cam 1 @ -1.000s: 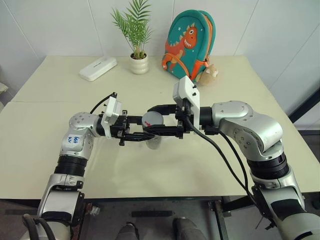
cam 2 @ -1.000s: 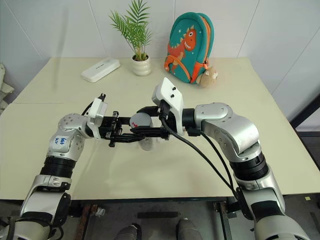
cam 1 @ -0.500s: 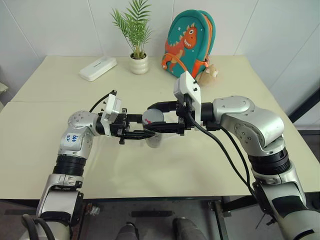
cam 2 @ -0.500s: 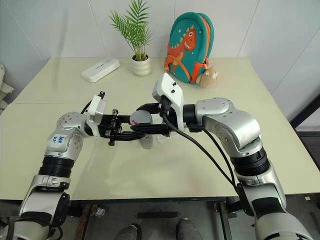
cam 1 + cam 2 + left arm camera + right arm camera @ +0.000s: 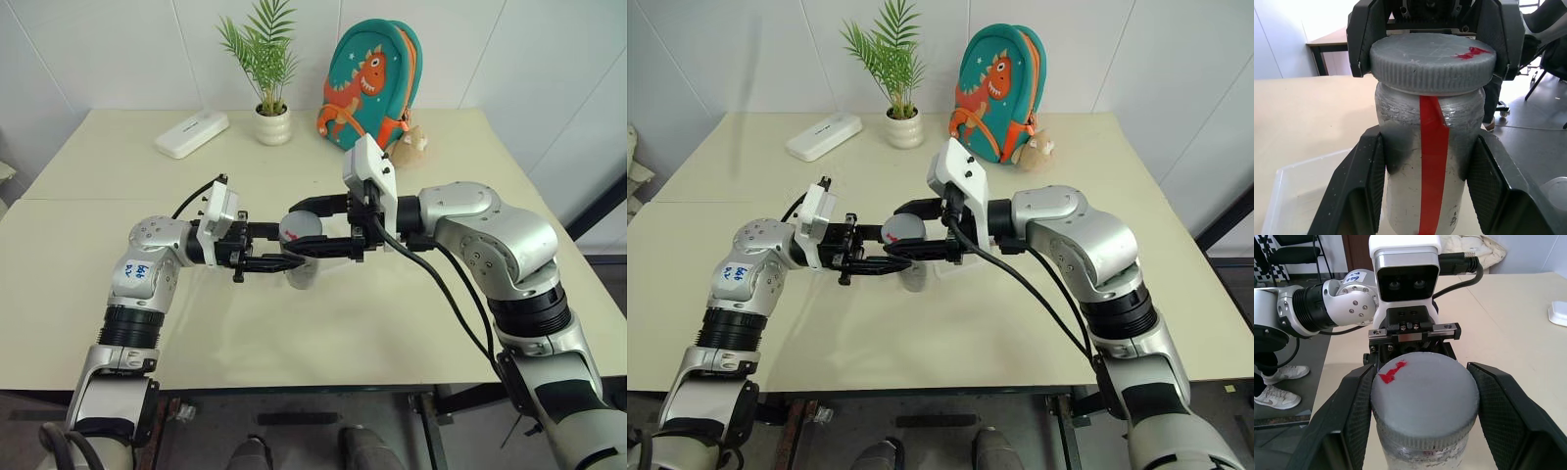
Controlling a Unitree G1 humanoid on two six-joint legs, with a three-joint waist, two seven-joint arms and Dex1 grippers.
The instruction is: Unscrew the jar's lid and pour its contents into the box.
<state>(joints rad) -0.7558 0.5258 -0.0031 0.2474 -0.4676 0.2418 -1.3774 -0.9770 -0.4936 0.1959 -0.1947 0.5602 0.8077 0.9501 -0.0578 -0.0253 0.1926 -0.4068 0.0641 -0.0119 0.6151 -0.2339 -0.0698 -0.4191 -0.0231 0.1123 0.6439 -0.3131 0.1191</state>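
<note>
My right gripper will set the grey lid down on the tabletop [image 5: 413,268] next to the clear box, at a spot straight back toward me from the plush toy.
The silver jar [image 5: 1432,171] with a red stripe down its side is held above the table, upright in the head views. My left gripper [image 5: 1425,188] is shut on the jar's body, one finger [image 5: 1364,181] on each side. The grey lid [image 5: 1422,384], with a red mark on top, sits on the jar. My right gripper [image 5: 1424,404] reaches in from the opposite side and is shut on that lid [image 5: 299,232]. A corner of the clear box [image 5: 1293,193] lies on the table just below the jar. I cannot make out the contents through the scuffed wall.
Along the table's far side stand a flat white case [image 5: 191,134], a potted plant [image 5: 272,122], a teal dinosaur backpack [image 5: 367,83] and a small plush toy [image 5: 409,145]. The pale tabletop [image 5: 392,323] stretches bare toward its front edge.
</note>
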